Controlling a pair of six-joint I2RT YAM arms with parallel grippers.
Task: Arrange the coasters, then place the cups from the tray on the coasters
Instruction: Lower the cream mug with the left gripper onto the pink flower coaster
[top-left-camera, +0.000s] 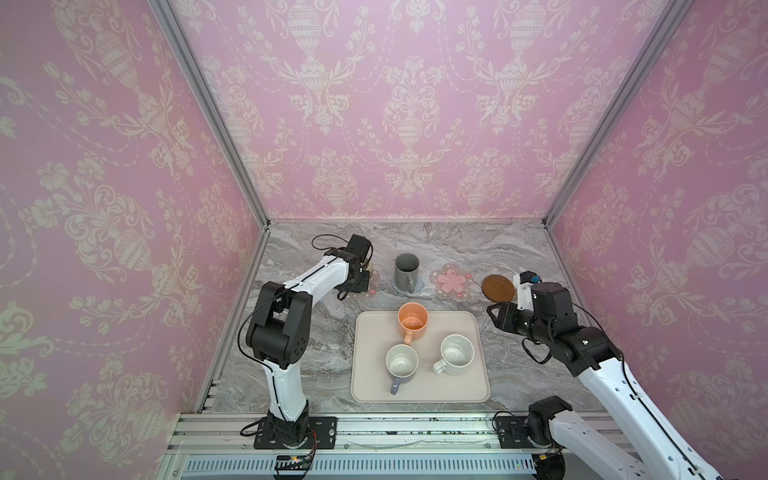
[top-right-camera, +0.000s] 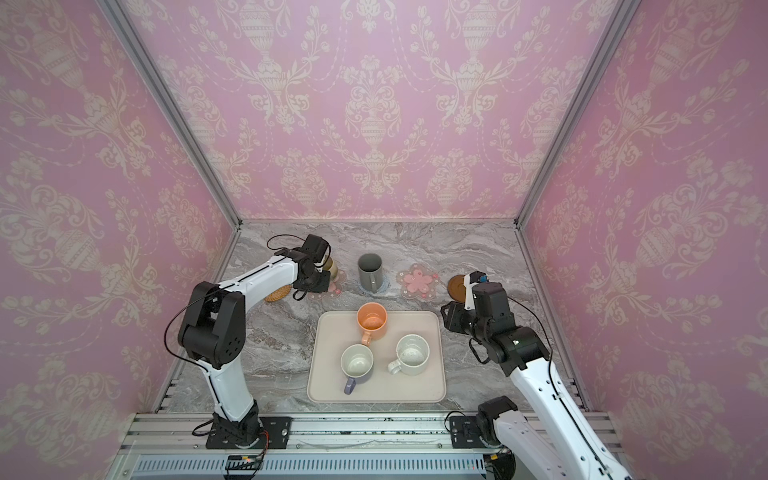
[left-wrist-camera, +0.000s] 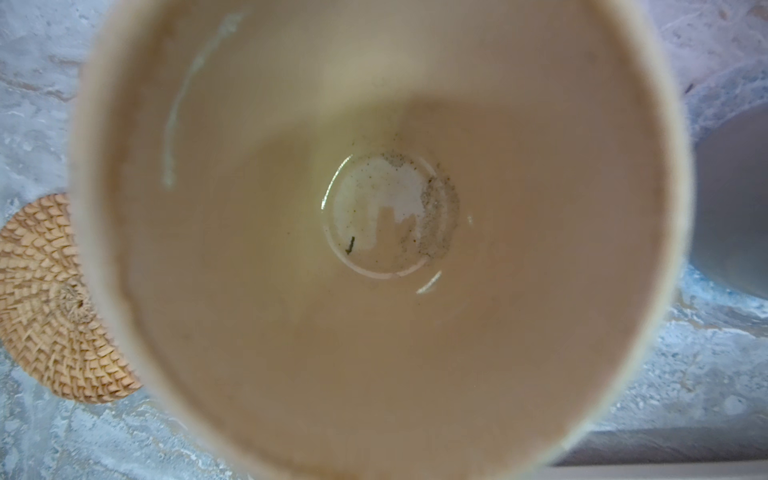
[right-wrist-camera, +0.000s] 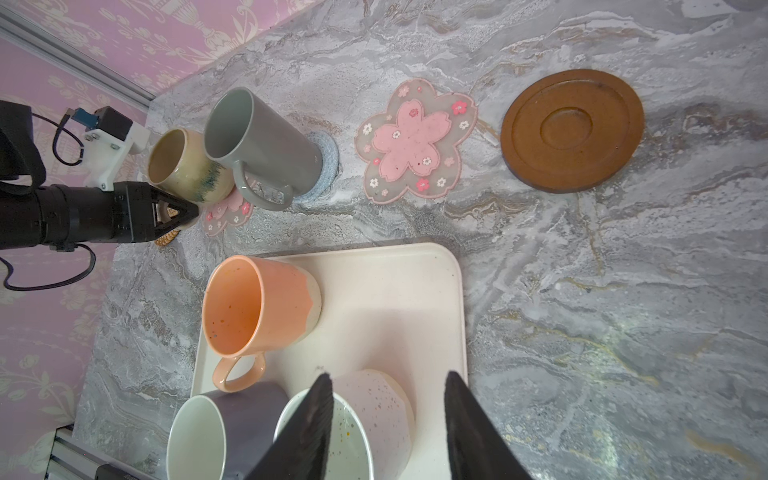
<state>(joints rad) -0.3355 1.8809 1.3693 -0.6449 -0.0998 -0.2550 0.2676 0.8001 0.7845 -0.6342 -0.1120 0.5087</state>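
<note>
Next, I release the beige-yellow cup from my left gripper on the pink-flower coaster (top-left-camera: 364, 279) between the rattan coaster and the dark grey cup.
My left gripper (right-wrist-camera: 185, 212) is shut on the handle of the beige-yellow cup (right-wrist-camera: 187, 166), which stands upright over a pink-flower coaster (right-wrist-camera: 228, 212); its inside fills the left wrist view (left-wrist-camera: 374, 208). The dark grey cup (top-left-camera: 406, 272) stands on the blue-grey knitted coaster (right-wrist-camera: 328, 166). Another flower coaster (top-left-camera: 451, 281) and the brown wooden coaster (top-left-camera: 498, 286) lie bare. The rattan coaster (top-right-camera: 277, 294) lies under my left arm. On the tray (top-left-camera: 469, 386) stand the peach-orange (top-left-camera: 412, 322), lavender (top-left-camera: 401, 365) and speckled white (top-left-camera: 456, 354) cups. My right gripper (top-left-camera: 496, 313) hangs open beside the tray, holding nothing.
The grey marble table (top-left-camera: 316, 353) is closed in by pink papered walls at the back and both sides. An aluminium rail (top-left-camera: 415, 428) with both arm bases runs along the front edge. The coasters form a row behind the tray.
</note>
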